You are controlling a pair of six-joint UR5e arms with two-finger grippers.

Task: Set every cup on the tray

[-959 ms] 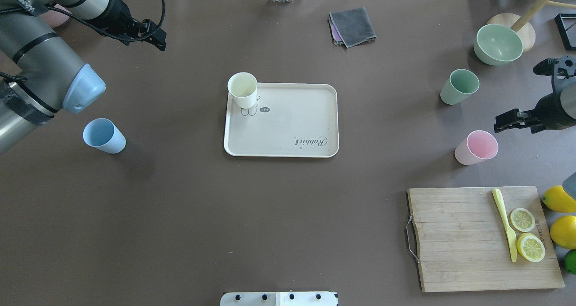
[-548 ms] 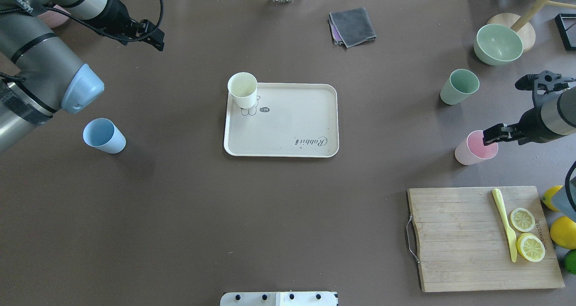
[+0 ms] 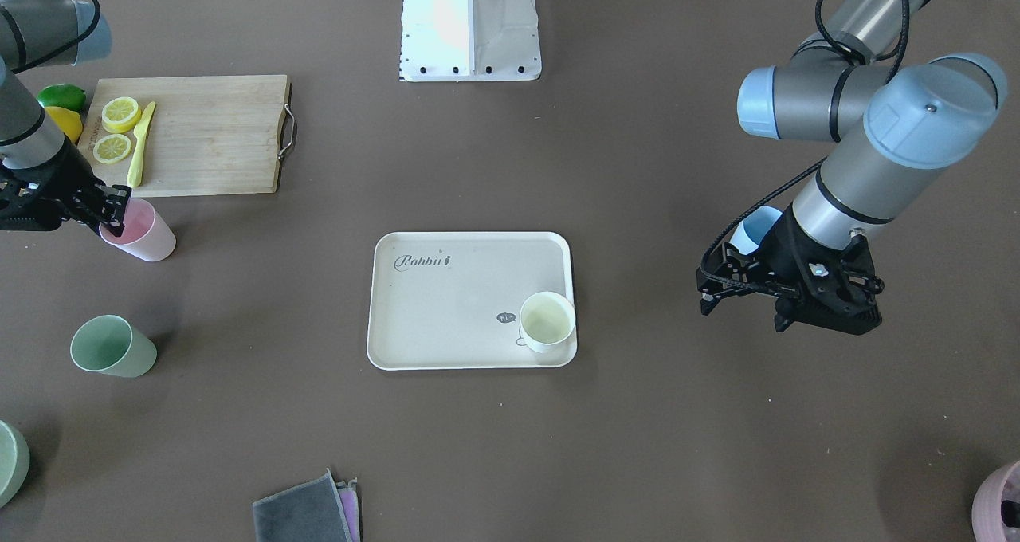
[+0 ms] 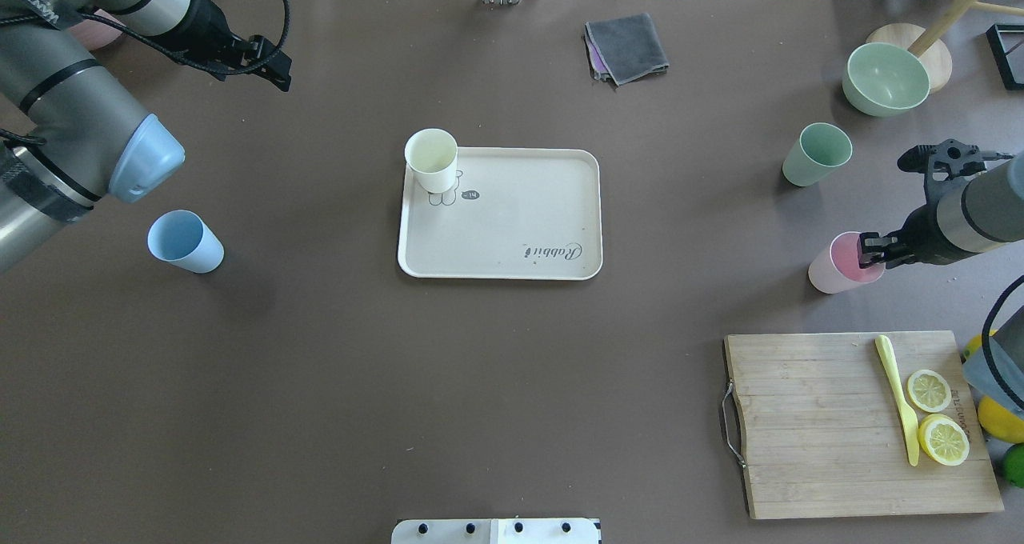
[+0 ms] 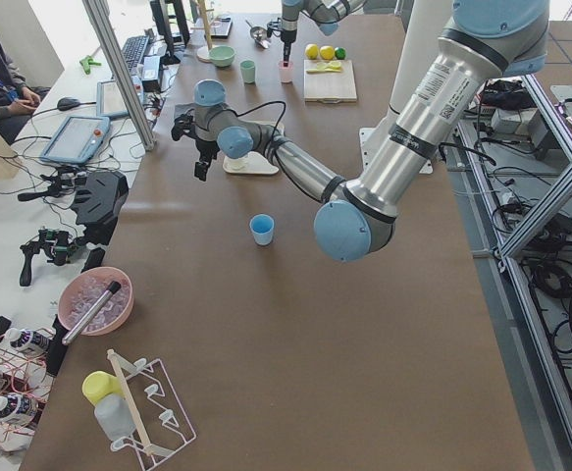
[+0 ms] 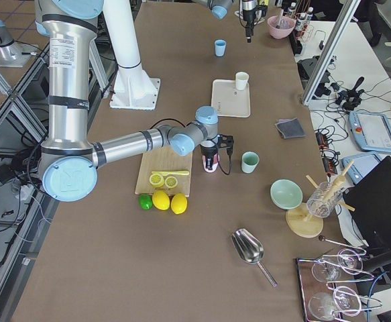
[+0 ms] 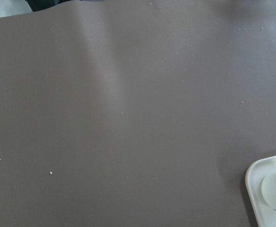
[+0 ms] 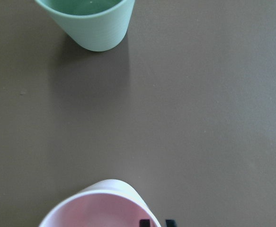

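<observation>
My right gripper has the pink cup. It will let go of the cup on the cursive lettering at the cream tray's corner [image 3: 417, 269].
The cream tray [image 4: 520, 224] lies mid-table with the cream-yellow cup [image 4: 432, 160] upright in its far-left corner. The pink cup [image 4: 836, 266] stands on the table at the right. My right gripper [image 4: 872, 250] is at its near rim, and in the right wrist view its fingertips [image 8: 145, 222] sit close together astride that rim [image 8: 128, 194]. The sage green cup [image 4: 816, 154] stands just beyond it. The light blue cup [image 4: 186, 242] stands at the left. My left gripper [image 4: 276, 64] hovers open and empty far left of the tray.
A wooden cutting board [image 4: 816, 424] with lemon slices and a yellow knife lies front right, with whole lemons beside it. A green bowl [image 4: 886, 78] stands at the back right. A folded grey cloth [image 4: 626, 46] lies at the back centre.
My right gripper has moved in from the right and come down over the pink cup's rim. The left arm has barely moved. The cups have not shifted.
</observation>
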